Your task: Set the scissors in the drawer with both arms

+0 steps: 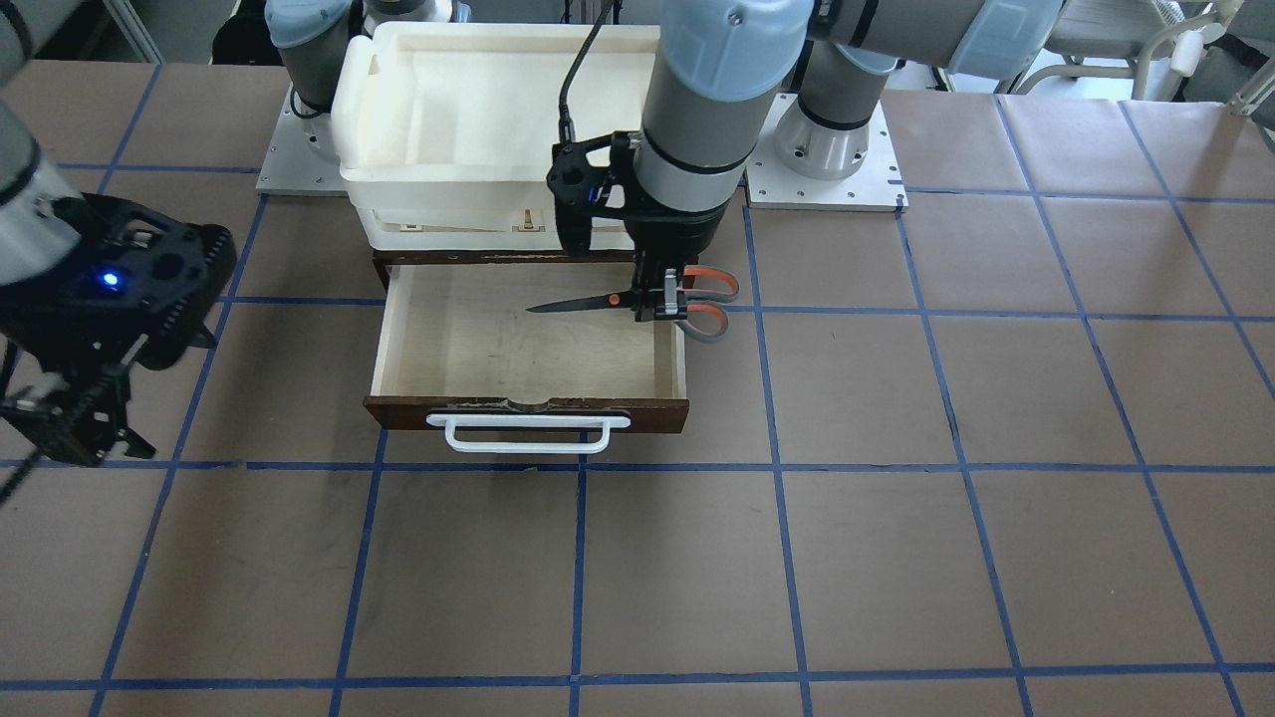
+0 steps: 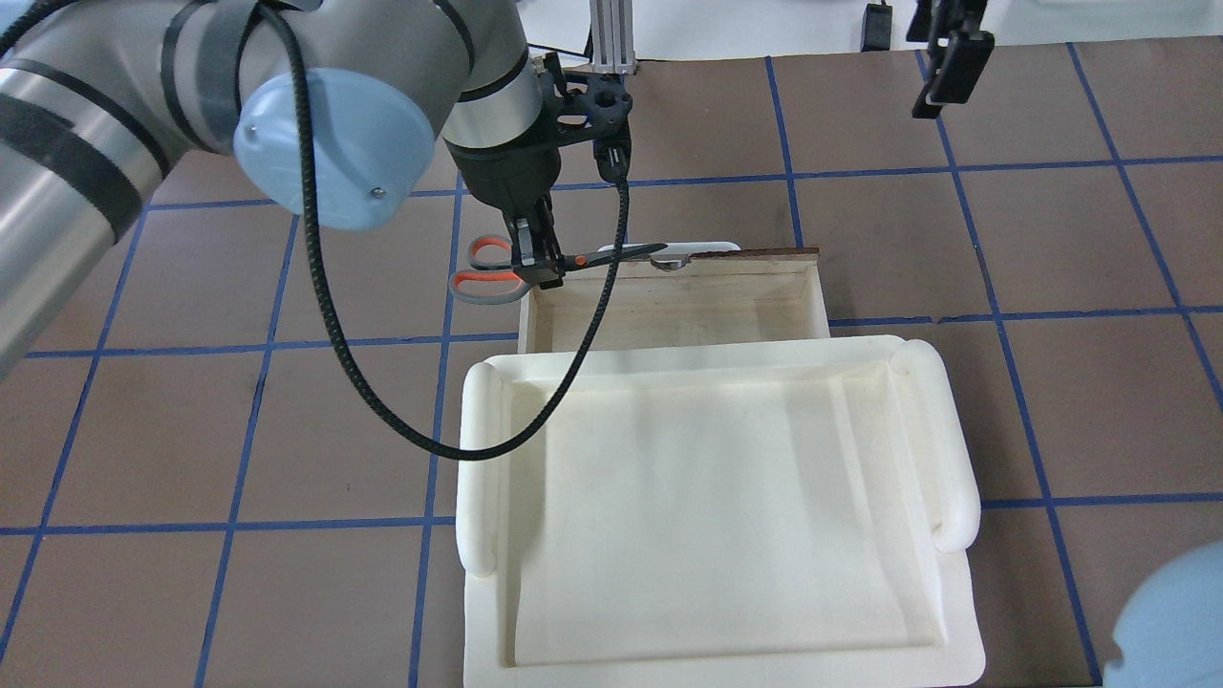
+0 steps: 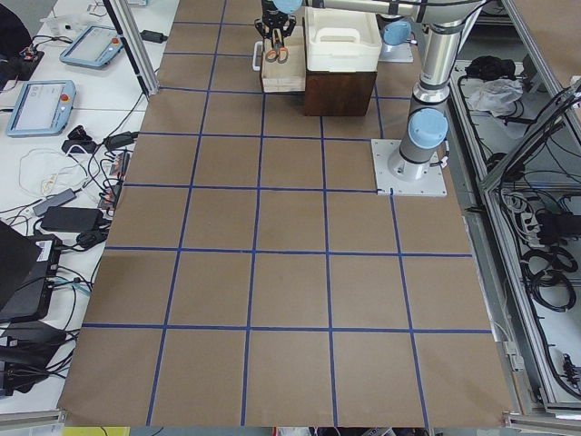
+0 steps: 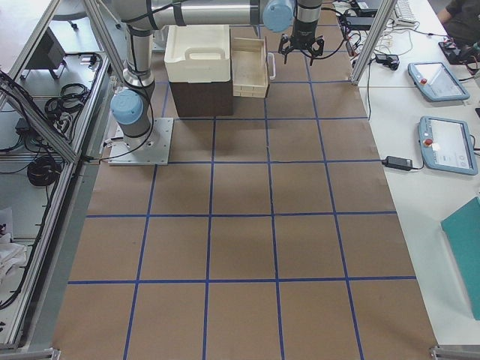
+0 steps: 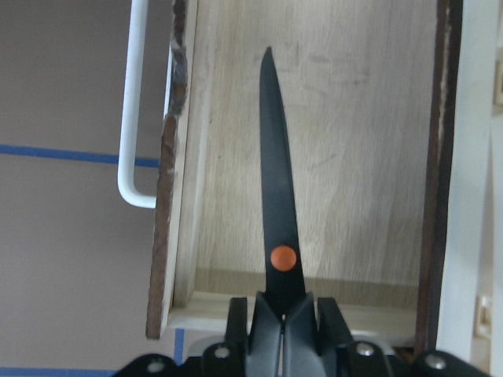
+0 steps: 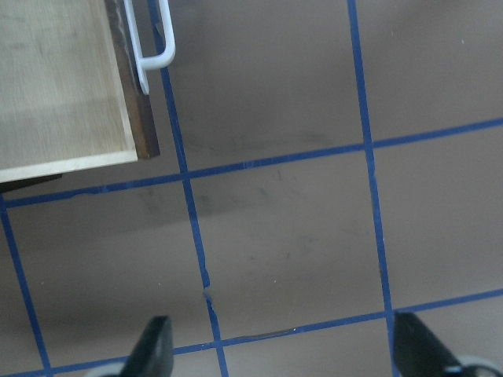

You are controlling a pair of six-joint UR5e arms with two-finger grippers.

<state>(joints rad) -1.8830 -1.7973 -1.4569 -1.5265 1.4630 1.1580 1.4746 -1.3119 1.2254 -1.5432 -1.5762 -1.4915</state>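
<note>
The scissors, now held level over the open drawer, will be let go by my left gripper on the middle of the pale drawer's bottom [image 1: 531, 348] [image 5: 293, 82], a little towards the white bar handle.
The scissors [image 1: 598, 301] are held level in my left gripper [image 1: 662, 304], which is shut on them just behind the orange pivot. The blades reach over the open drawer [image 1: 528, 349]. The grey and orange handles stick out past the drawer's side wall. In the overhead view the left gripper [image 2: 537, 272] holds the scissors [image 2: 487, 269] at the drawer's [image 2: 669, 306] left end. The left wrist view shows the closed blades [image 5: 279, 196] above the pale drawer floor [image 5: 354, 157]. My right gripper [image 1: 70, 438] is open and empty, beside the drawer's other end [image 6: 55, 78], above the table.
A cream-white plastic tray [image 2: 707, 497] sits on top of the dark wood cabinet [image 3: 340, 91], behind the open drawer. The drawer's white bar handle [image 1: 528, 436] faces away from the robot. The table is brown with a blue tape grid.
</note>
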